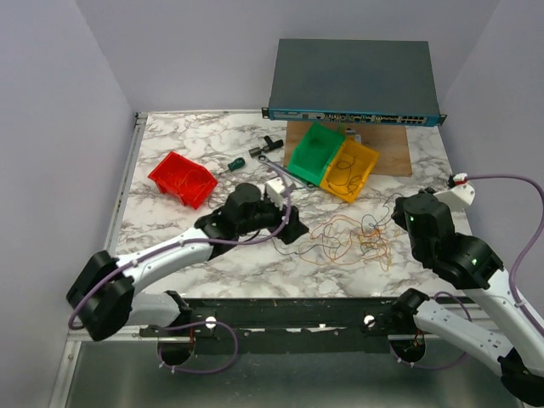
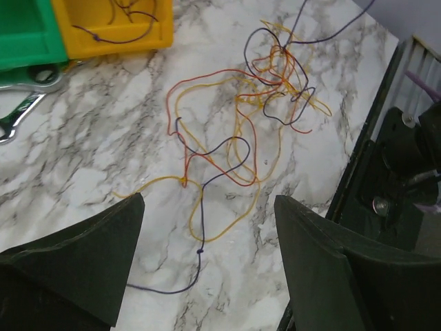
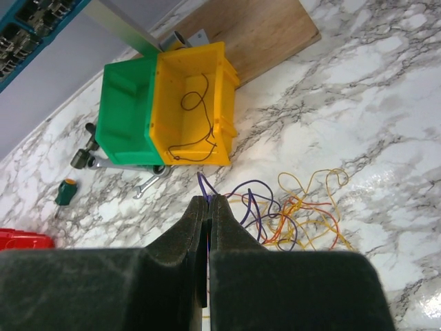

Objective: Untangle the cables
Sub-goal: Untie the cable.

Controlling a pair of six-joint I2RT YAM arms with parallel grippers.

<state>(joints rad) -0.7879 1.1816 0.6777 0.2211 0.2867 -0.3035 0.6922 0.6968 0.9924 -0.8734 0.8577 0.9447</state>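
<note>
I should close my left gripper on the middle of the yellow wire (image 1: pixel 334 240) (image 2: pixel 235 139), where it leaves the densest part of the tangle beside the dark purple wire.
The cables (image 1: pixel 348 240) lie in a loose tangle of orange, yellow, red and dark purple wires on the marble table, between my two grippers. My left gripper (image 2: pixel 207 234) is open well above the table. A dark purple wire with a small knot (image 2: pixel 200 252) lies below its fingers (image 2: pixel 89 262), untouched. In the top view it (image 1: pixel 289 225) is left of the tangle. My right gripper (image 3: pixel 209 200) is shut on a purple cable (image 3: pixel 205 185), whose loop sticks out past the tips. The tangle (image 3: pixel 296 214) lies right of it. In the top view it (image 1: pixel 398 208) is right of the tangle.
A yellow bin (image 1: pixel 350 170) holding one dark wire (image 3: pixel 196 124) stands beside a green bin (image 1: pixel 313 153), behind the tangle. A wrench (image 1: pixel 280 170) and screwdriver (image 1: pixel 236 161) lie left of them. A red bin (image 1: pixel 183 178) sits at the left. A network switch (image 1: pixel 353 81) and wooden board (image 1: pixel 391 149) are at the back.
</note>
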